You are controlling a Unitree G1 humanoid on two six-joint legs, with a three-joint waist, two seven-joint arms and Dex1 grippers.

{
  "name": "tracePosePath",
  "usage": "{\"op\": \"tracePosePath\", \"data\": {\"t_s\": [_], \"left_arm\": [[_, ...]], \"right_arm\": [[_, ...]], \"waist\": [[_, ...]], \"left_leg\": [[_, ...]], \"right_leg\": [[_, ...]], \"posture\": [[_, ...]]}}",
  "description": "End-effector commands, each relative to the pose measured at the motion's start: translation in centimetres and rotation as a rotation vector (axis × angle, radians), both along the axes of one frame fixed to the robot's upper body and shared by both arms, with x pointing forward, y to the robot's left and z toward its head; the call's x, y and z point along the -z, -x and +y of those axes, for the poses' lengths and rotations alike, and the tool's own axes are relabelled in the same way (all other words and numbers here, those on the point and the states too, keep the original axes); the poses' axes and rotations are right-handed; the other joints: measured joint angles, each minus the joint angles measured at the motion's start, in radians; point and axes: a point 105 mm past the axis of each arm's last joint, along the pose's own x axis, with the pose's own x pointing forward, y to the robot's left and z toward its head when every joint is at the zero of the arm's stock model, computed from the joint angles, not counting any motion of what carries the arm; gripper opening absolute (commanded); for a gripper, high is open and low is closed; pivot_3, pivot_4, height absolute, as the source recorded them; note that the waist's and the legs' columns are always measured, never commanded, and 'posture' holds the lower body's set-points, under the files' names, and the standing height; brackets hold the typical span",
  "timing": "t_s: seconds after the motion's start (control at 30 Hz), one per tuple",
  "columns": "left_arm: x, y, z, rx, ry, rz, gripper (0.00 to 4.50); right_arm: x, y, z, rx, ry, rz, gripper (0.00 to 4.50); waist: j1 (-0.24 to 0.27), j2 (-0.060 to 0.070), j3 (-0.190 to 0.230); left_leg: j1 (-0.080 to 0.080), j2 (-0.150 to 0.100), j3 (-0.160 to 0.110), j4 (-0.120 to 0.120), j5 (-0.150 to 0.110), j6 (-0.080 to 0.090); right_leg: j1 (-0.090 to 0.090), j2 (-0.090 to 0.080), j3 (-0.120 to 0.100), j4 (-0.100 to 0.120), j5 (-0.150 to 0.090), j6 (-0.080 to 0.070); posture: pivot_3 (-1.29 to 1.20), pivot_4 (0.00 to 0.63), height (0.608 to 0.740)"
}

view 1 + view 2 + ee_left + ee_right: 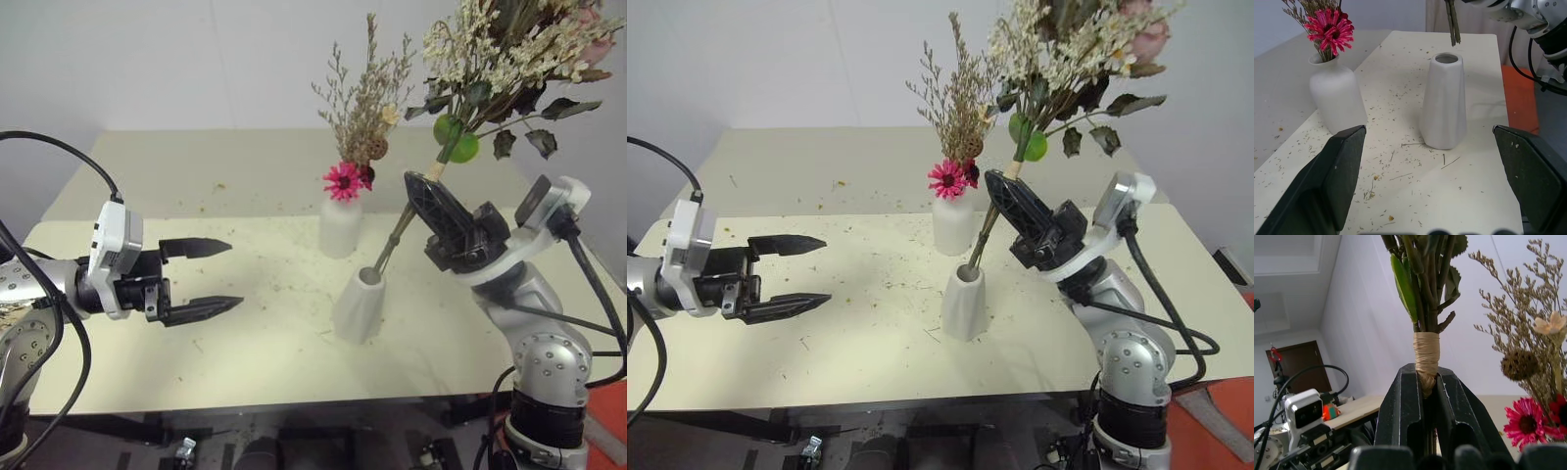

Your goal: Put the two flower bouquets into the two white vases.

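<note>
Next, my right gripper releases the cream and green bouquet into the round opening of the cone-shaped white vase (370, 276).
A bottle-shaped white vase (340, 230) at mid-table holds the bouquet with the magenta daisy (344, 181) and tan sprigs. In front of it stands the cone-shaped white vase (360, 307), its round mouth empty. My right gripper (419, 186) is shut on the wrapped stems of the cream and green bouquet (495, 59), which tilts up to the right. The stem tips (1452, 24) hang just above the cone vase's mouth, slightly off its far rim. My left gripper (220, 275) is open and holds nothing, low over the table to the left of both vases.
The pale table (196, 196) is strewn with dried flower crumbs. Its front edge runs just below the cone vase. A white wall rises behind the table, and there is bare tabletop between my left gripper and the vases.
</note>
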Motion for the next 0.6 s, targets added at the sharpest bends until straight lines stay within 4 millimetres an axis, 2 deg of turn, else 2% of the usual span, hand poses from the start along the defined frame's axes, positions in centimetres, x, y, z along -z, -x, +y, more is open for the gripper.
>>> {"op": "tracePosePath", "data": {"t_s": [0.03, 0.6], "left_arm": [[-1.2, 0.4, 0.1, 0.006, -0.006, -0.042, 4.50], [-1.2, 0.2, 0.4, -0.023, -0.006, -0.056, 4.50]], "right_arm": [[-0.7, 0.5, -0.1, 0.046, 0.001, -0.085, 0.17], [1.5, -0.1, 1.0, 0.070, 0.031, -0.071, 0.17]], "waist": [[0.000, 0.000, 0.000], [0.000, 0.000, 0.000]], "left_leg": [[0.000, 0.000, 0.000, 0.000, 0.000, 0.000], [0.001, 0.001, 0.001, 0.000, 0.000, 0.000]], "right_leg": [[0.000, 0.000, 0.000, 0.000, 0.000, 0.000], [0.000, 0.001, 0.001, 0.000, 0.000, 0.000]], "posture": [[0.00, 0.150, 0.740], [0.00, 0.150, 0.740]]}}
